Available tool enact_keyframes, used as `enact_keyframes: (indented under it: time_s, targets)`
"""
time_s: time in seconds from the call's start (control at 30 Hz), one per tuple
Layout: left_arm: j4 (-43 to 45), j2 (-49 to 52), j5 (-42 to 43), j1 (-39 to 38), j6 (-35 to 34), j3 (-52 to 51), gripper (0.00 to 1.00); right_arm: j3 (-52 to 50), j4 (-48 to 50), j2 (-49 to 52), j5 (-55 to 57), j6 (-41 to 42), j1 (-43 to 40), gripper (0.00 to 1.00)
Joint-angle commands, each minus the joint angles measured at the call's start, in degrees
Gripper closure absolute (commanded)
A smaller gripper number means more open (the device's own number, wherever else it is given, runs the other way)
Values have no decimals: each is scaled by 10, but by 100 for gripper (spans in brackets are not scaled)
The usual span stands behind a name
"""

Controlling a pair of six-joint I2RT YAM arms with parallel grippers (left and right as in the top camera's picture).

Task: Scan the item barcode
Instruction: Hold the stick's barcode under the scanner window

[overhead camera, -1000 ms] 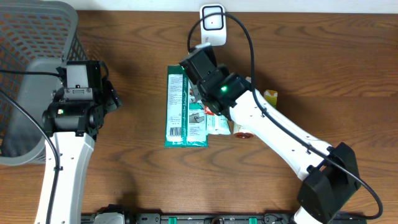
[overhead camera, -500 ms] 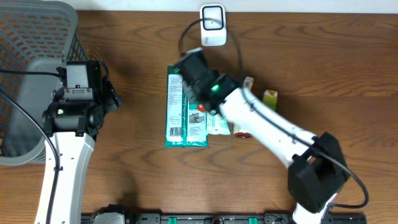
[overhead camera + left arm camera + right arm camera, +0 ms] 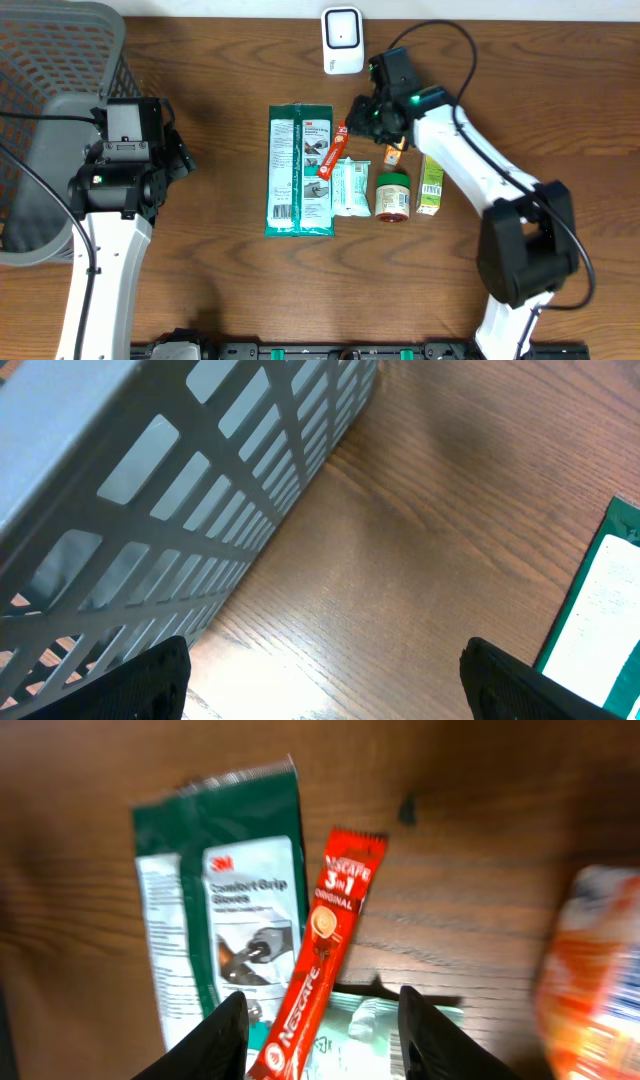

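Observation:
My right gripper needs to grab the middle of the red Nescafe stick (image 3: 333,152) (image 3: 312,969), next to the green 3M packet.
A white barcode scanner (image 3: 343,40) stands at the table's far edge. Below it lie a green 3M packet (image 3: 300,170) (image 3: 215,890), a red Nescafe stick (image 3: 340,140) (image 3: 325,935), a small white-green sachet (image 3: 352,187), a jar (image 3: 392,195) and a green-yellow box (image 3: 431,183). My right gripper (image 3: 364,112) (image 3: 322,1010) hovers open just right of the stick's top end. In the right wrist view the stick runs between its fingers, which stand apart from it. My left gripper (image 3: 180,150) (image 3: 325,660) is open over bare wood, holding nothing.
A grey mesh basket (image 3: 60,60) (image 3: 150,490) fills the far left corner, close beside the left arm. An orange packet (image 3: 393,153) (image 3: 585,980) lies under the right arm. A black cable (image 3: 440,30) loops over the right arm.
The right arm has swung from above the green packet to the right, below the scanner. Its jaws went from shut to open. The Nescafe stick now shows on the table. Left arm unmoved.

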Motion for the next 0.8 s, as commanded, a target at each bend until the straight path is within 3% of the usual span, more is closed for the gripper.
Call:
enact_keyframes:
  time_s: [0.0, 0.23, 0.77]
  targets:
    - [-1, -2, -7, 3, 5, 6, 13, -9, 13, 31, -24, 23, 12, 57]
    - [-1, -2, -7, 3, 5, 6, 13, -9, 32, 73, -24, 78, 28, 59]
    - [-1, -2, -7, 3, 5, 6, 13, -18, 54, 90, 55, 97, 64, 69]
